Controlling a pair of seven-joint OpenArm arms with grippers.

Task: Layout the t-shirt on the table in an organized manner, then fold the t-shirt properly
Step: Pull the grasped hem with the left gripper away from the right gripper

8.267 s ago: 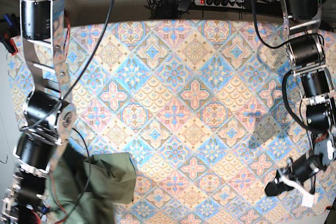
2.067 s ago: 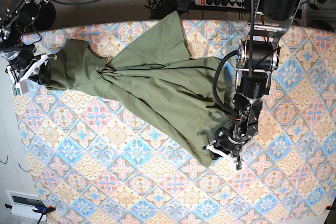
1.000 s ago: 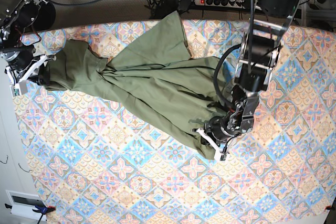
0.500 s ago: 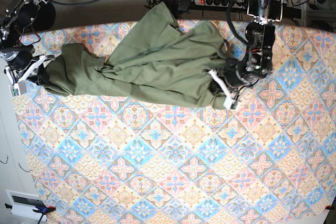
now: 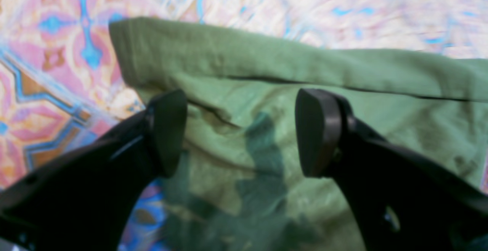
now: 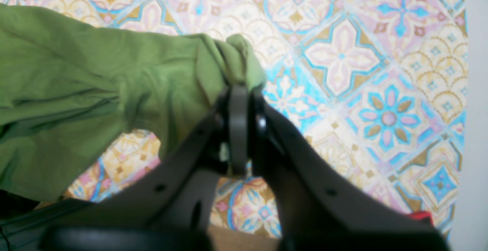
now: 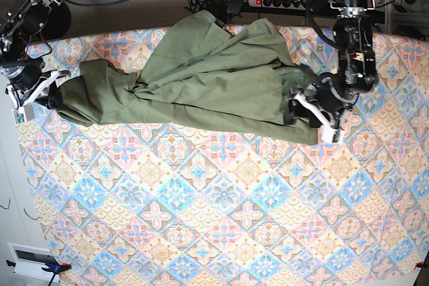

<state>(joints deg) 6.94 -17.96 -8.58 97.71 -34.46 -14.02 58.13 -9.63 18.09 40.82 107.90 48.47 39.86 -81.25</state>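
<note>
The t-shirt is bunched up with its loose end under my left gripper, so I will pinch the t-shirt's hem (image 5: 240, 109) there before my grippers lift it and spread it out.
The olive-green t-shirt (image 7: 201, 88) lies bunched in a long band across the far part of the table (image 7: 221, 219), with one flap reaching the far edge. My left gripper (image 7: 303, 113) hovers over the shirt's right end. In the left wrist view this gripper (image 5: 242, 131) is open, its black fingers (image 5: 167, 129) straddling a folded hem of the t-shirt (image 5: 267, 71) without pinching it. My right gripper (image 7: 52, 94) is at the shirt's left end. The right wrist view shows that gripper (image 6: 238, 90) shut on a gathered bunch of t-shirt (image 6: 95, 75) well above the table (image 6: 362, 71).
A power strip with cables (image 7: 281, 1) lies beyond the table's far edge. The table's left edge runs close beside my right gripper, with pale floor and a white box (image 7: 30, 256) past it. The patterned cloth (image 5: 57, 52) shows around the shirt's corner.
My left gripper swung the shirt's hem up and to the right, then opened and let it go. The shirt now lies stretched out. The right gripper kept its grip while staying almost still.
</note>
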